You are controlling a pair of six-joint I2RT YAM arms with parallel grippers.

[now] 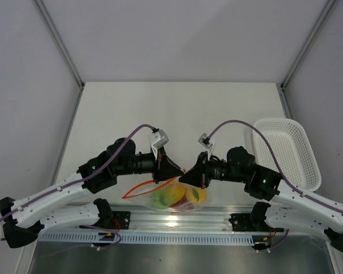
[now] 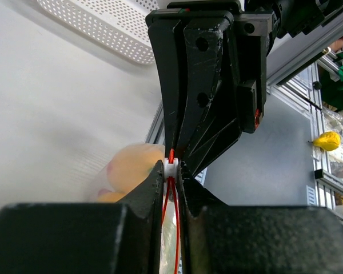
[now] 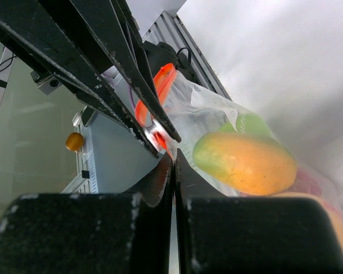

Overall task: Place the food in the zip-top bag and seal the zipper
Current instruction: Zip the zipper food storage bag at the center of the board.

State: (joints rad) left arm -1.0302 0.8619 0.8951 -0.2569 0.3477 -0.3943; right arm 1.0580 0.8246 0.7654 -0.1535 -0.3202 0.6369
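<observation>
The robot's right gripper is pinching the bag's edge tight against the white tab, so it needs to open and grip the plastic farther from the tab [image 3: 186, 146] before the left gripper pulls.
The zip-top bag [image 1: 172, 206] lies at the table's near edge between the arms, with the food [image 1: 177, 195] inside it: lime green, yellow-orange and red fruits. In the right wrist view a yellow-orange fruit [image 3: 246, 162] shows through the plastic. The zipper [image 1: 142, 187] runs as an orange-red strip to the left. My left gripper [image 2: 171, 165] is shut on the zipper's small white tab [image 2: 171, 169], with the strip [image 2: 176, 230] running between its fingers. My right gripper [image 3: 174, 155] faces it tip to tip, shut on the bag's edge at the strip's end. In the top view the left gripper [image 1: 177, 169] and the right gripper [image 1: 188, 174] meet above the bag.
A white mesh basket [image 1: 308, 160] stands at the right of the table, also visible in the left wrist view as the basket [image 2: 97, 23]. The aluminium rail [image 1: 171, 220] runs along the near edge just under the bag.
</observation>
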